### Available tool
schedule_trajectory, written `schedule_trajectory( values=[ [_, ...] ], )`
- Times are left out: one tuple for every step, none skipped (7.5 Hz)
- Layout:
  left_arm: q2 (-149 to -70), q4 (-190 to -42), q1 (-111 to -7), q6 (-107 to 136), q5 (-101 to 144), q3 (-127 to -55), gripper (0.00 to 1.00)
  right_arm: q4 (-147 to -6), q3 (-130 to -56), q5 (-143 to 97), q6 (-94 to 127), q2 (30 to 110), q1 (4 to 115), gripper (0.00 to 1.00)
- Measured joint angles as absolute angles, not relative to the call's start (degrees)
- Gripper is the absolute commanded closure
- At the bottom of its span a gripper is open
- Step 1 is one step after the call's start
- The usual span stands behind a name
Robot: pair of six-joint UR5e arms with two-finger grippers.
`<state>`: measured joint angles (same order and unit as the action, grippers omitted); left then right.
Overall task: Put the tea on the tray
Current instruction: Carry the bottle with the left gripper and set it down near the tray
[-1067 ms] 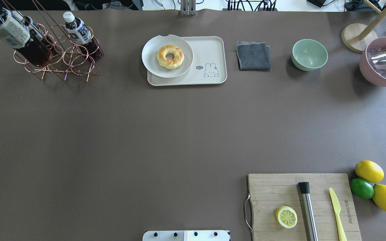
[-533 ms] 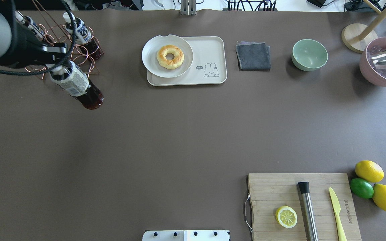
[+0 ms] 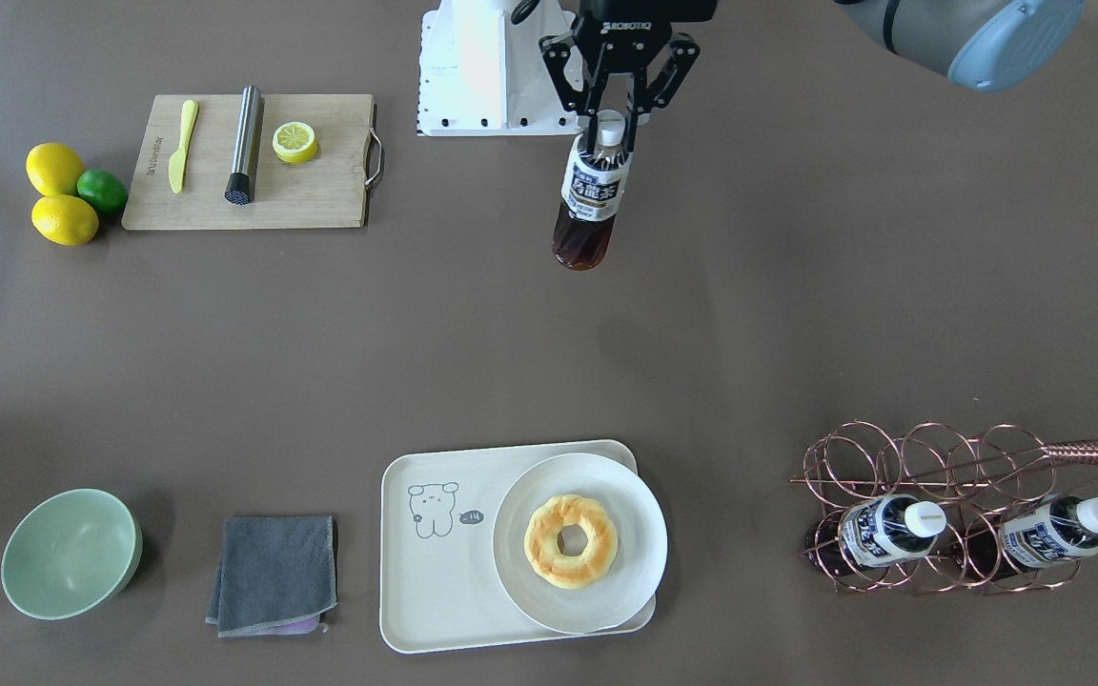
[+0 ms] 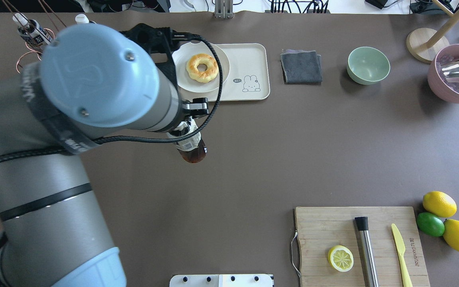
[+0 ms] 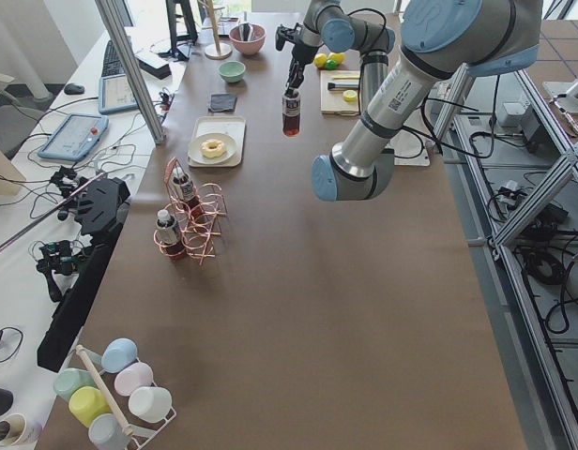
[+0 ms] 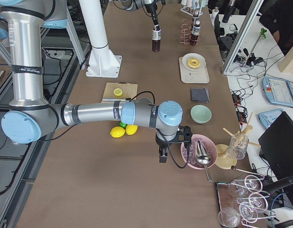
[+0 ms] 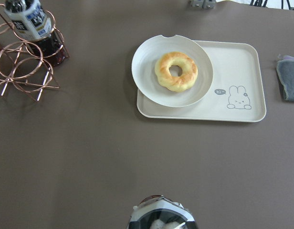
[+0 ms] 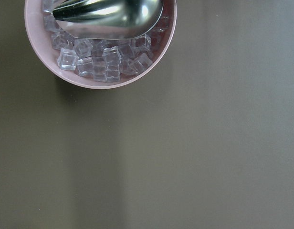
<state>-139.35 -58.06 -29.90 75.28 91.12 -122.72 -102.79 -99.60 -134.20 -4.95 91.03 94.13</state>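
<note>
My left gripper is going to place the tea bottle. It will stand it on the bare table (image 3: pixel 505 304) (image 7: pixel 204 196) facing the middle of the cream tray, on my side.
My left gripper (image 3: pixel 612 120) is shut on the neck of a tea bottle (image 3: pixel 592 200) and holds it upright in the air above the bare table. The bottle (image 4: pixel 192 150) hangs below my left arm in the overhead view, a short way on my side of the tray (image 4: pixel 249 56). The cream tray (image 3: pixel 435 572) carries a white plate (image 3: pixel 630 500) with a donut (image 3: pixel 570 540); its end with the cartoon is bare. Two more tea bottles (image 3: pixel 887 529) lie in a copper wire rack (image 3: pixel 940 457). My right gripper (image 6: pixel 162 155) hangs by the pink ice bowl; I cannot tell whether it is open.
A grey cloth (image 4: pixel 301 66) and a green bowl (image 4: pixel 368 65) lie right of the tray. A pink bowl of ice with a metal scoop (image 4: pixel 456 73) stands far right. A cutting board (image 4: pixel 317 227) with a half lemon, a muddler and a knife, plus lemons and a lime (image 4: pixel 426 222), lies near right.
My left arm has carried the tea bottle from the rack at the far left to the right and toward me, to a spot in front of the tray. Nothing else moved.
</note>
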Motion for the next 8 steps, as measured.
schedule_trajectory(
  values=[
    [-143.0, -58.1, -28.1, 76.5, 90.0, -118.3, 1.00, -102.8, -99.7, -134.4, -4.9, 90.9, 94.1, 0.00],
    [-145.6, -58.6, -27.4, 76.8, 89.5, -114.3, 1.00, -102.8, -99.6, -134.5, -4.9, 90.8, 94.1, 0.00],
    [-147.1, -60.4, -27.1, 76.6, 89.2, -110.9, 1.00, -102.8, -99.5, -134.4, -4.9, 90.8, 94.1, 0.00],
    [-147.6, -62.6, -27.0, 75.7, 89.2, -107.9, 1.00, -102.8, -99.4, -134.4, -4.9, 90.7, 94.1, 0.00],
    [-147.5, -65.3, -27.0, 75.0, 89.1, -104.9, 1.00, -102.8, -99.3, -134.5, -4.9, 90.8, 94.1, 0.00],
    [-147.3, -67.7, -26.9, 74.6, 89.1, -102.6, 1.00, -102.9, -99.2, -134.5, -4.8, 90.9, 94.1, 0.00],
    [-146.9, -69.2, -26.5, 74.5, 89.1, -101.3, 1.00, -102.9, -99.1, -134.5, -4.8, 90.9, 94.1, 0.00],
    [-146.5, -70.0, -26.1, 74.5, 89.1, -100.6, 1.00, -102.9, -99.0, -134.5, -4.8, 91.0, 94.1, 0.00]
  ],
)
